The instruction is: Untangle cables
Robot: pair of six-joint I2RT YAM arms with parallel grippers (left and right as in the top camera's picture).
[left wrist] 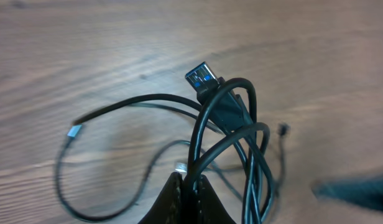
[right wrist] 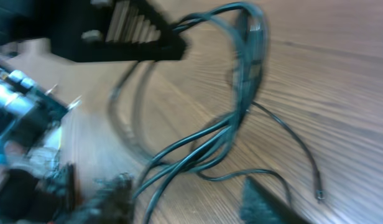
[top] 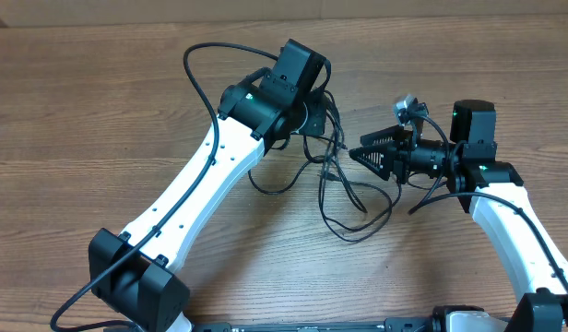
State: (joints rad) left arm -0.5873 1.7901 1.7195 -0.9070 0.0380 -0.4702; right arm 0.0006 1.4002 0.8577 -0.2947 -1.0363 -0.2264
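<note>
Next, my right gripper closes on the cable below the plug (left wrist: pixel 225 108) to separate the USB plug from the loops in my left gripper, as it hangs bunched with them.
The cables (top: pixel 326 171) are thin black cords in a tangle at mid-table, with loops trailing toward the front. My left gripper (top: pixel 319 118) hangs over the tangle's far end and, in its wrist view, the left gripper (left wrist: pixel 188 186) is shut on a cable strand. A USB plug (left wrist: pixel 201 78) with a blue insert sticks up from the lifted loops. A loose end with a small plug (left wrist: pixel 73 130) lies on the wood. My right gripper (top: pixel 362 152) points left at the tangle. In the blurred right wrist view, the right gripper (right wrist: pixel 185 199) is open with cables (right wrist: pixel 241 99) running between its fingers, untouched.
The wooden table (top: pixel 100 111) stretches wide to the left and back. The left arm's own thicker black cable (top: pixel 196 60) arcs above its white link. A thin strand ending in a small plug (right wrist: pixel 319 194) lies to the left of my right gripper.
</note>
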